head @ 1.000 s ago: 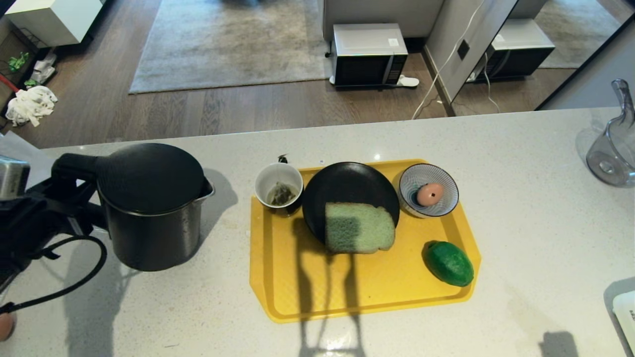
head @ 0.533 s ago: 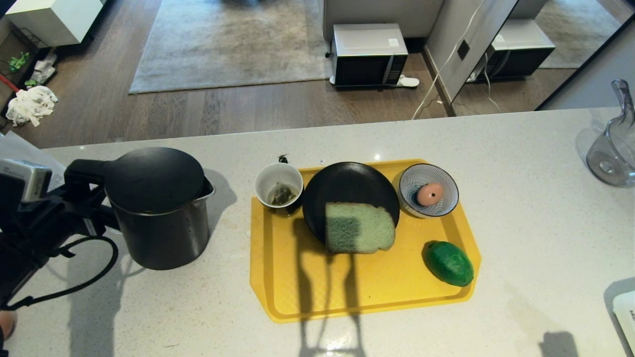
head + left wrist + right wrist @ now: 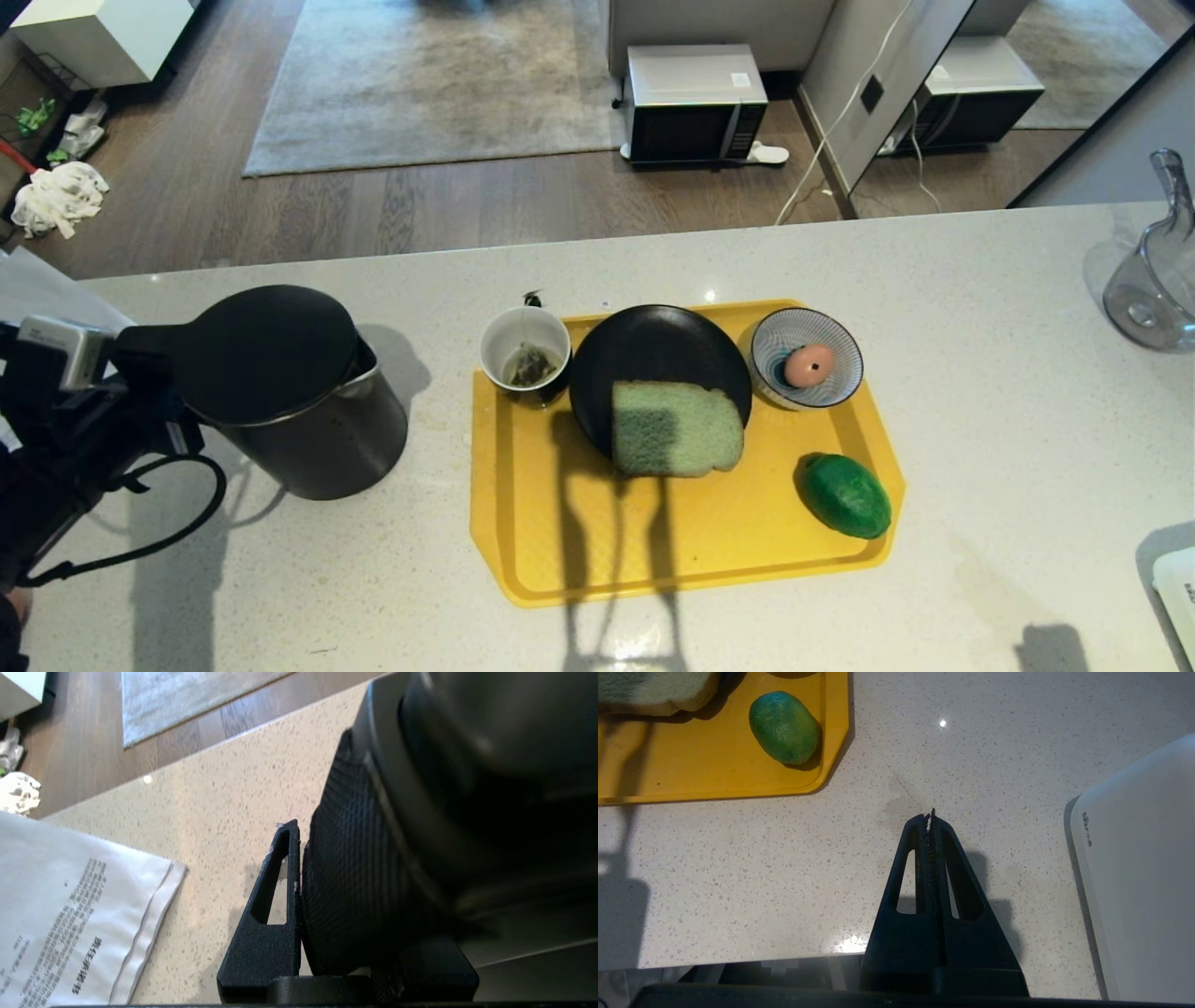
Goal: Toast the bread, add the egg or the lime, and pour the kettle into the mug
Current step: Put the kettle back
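Observation:
The black kettle will leave my left gripper on the counter (image 3: 349, 454), between the printed paper sheet and the yellow tray.
The black kettle (image 3: 280, 392) is left of the yellow tray (image 3: 560, 551), nearly upright as my left arm sets it down on the counter. My left gripper (image 3: 140, 378) is shut on the kettle's handle (image 3: 345, 882), and one finger (image 3: 275, 896) presses against its ribbed side. At the tray's back left is the mug (image 3: 525, 355) with a tea bag inside. The green bread (image 3: 677, 429) lies on a black plate (image 3: 653, 345). A pink egg (image 3: 808, 365) rests in a striped bowl (image 3: 845, 341). The lime (image 3: 845, 495) sits at the tray's right. My right gripper (image 3: 931, 814) hangs shut over bare counter.
A clear glass jug (image 3: 1153, 280) stands at the counter's far right. A white appliance (image 3: 1134, 882) lies at the front right edge. A printed paper sheet (image 3: 70, 914) lies left of the kettle. Beyond the counter's far edge (image 3: 597, 245) is the floor.
The kettle has tipped back to nearly upright: its base has swung toward the tray while its lid has moved back to the left. My left arm has shifted right with it. The right arm has not moved.

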